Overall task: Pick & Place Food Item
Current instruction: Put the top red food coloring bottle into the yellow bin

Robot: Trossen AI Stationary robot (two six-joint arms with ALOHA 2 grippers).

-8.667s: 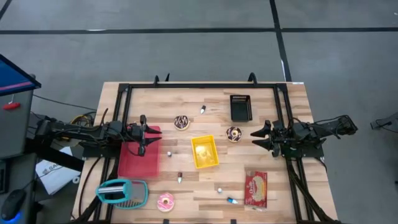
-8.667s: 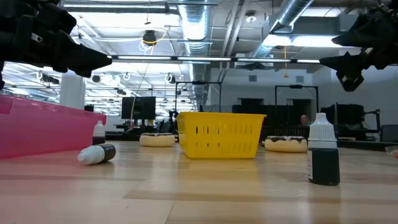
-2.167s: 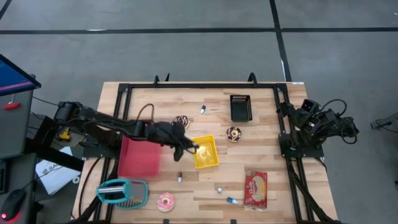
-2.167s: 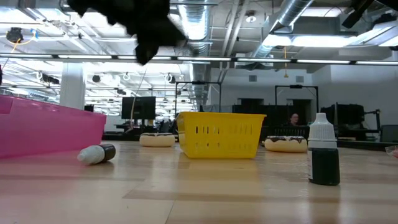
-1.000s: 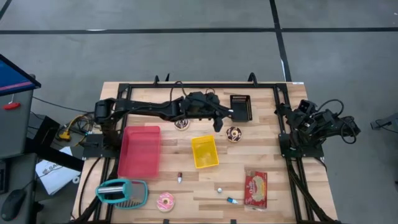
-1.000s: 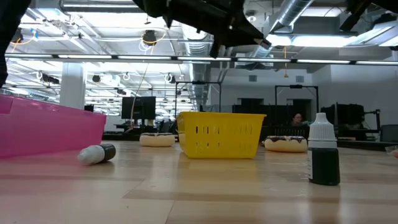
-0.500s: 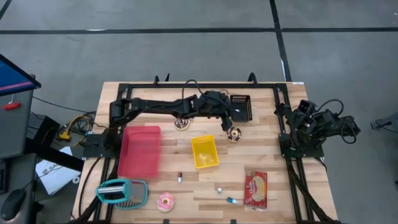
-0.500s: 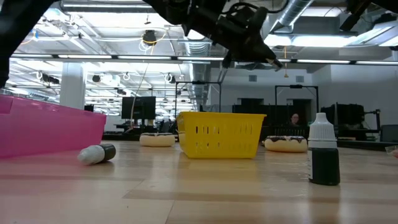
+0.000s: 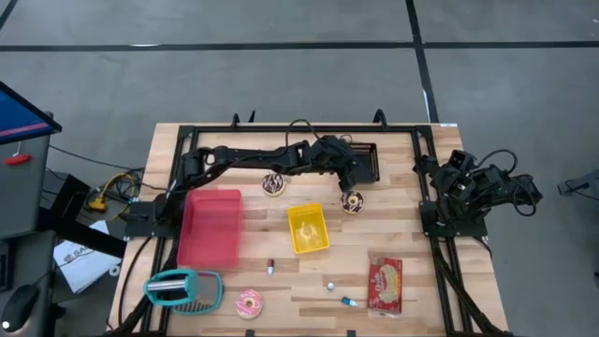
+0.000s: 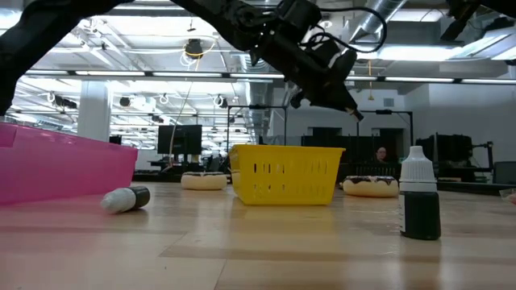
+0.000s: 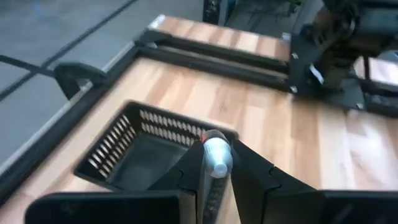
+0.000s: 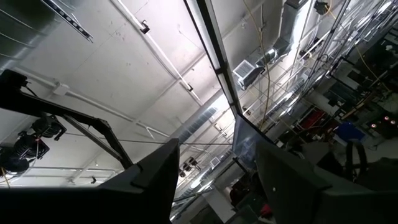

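Next, my left gripper needs to carry the small bottle over to the yellow basket [image 9: 311, 223] before letting go of it there. The bottle hangs near the black basket now.
My left gripper [image 9: 354, 183] reaches across the far middle of the table, shut on a small bottle [image 11: 216, 157] with a pale rounded end. It hangs between the black mesh basket [image 9: 361, 161] and a chocolate doughnut [image 9: 352, 201], above both. In the low view the left gripper [image 10: 347, 103] slants down over the yellow basket [image 10: 286, 173]. A second chocolate doughnut [image 9: 272, 183] lies on the table under my left arm. My right gripper [image 12: 214, 180] is open and points up at the ceiling, its arm folded at the table's right edge [image 9: 468, 187]. My left gripper pinches the small bottle between its two fingers [image 11: 191, 177]. The bottle lies along the fingers, its pale end [image 11: 217, 149] pointing back toward the wrist, its dark end sticking out past the fingertips. The fingers slant downward toward the table's right side. The bottle is lifted clear, over the black basket's rim.
A pink tray [image 9: 210, 227] and a teal holder [image 9: 183, 288] sit at the left. A pink doughnut [image 9: 249, 303], a red packet [image 9: 385, 284] and small bottles [image 9: 270, 268] [image 9: 329, 284] lie near the front. One bottle [image 10: 419, 197] stands upright in the low view.
My left gripper has carried the bottle toward the table's right edge and downward. It has tipped from nearly level to slanting down, closing on the black basket and the chocolate doughnut. It has stayed shut on the bottle.
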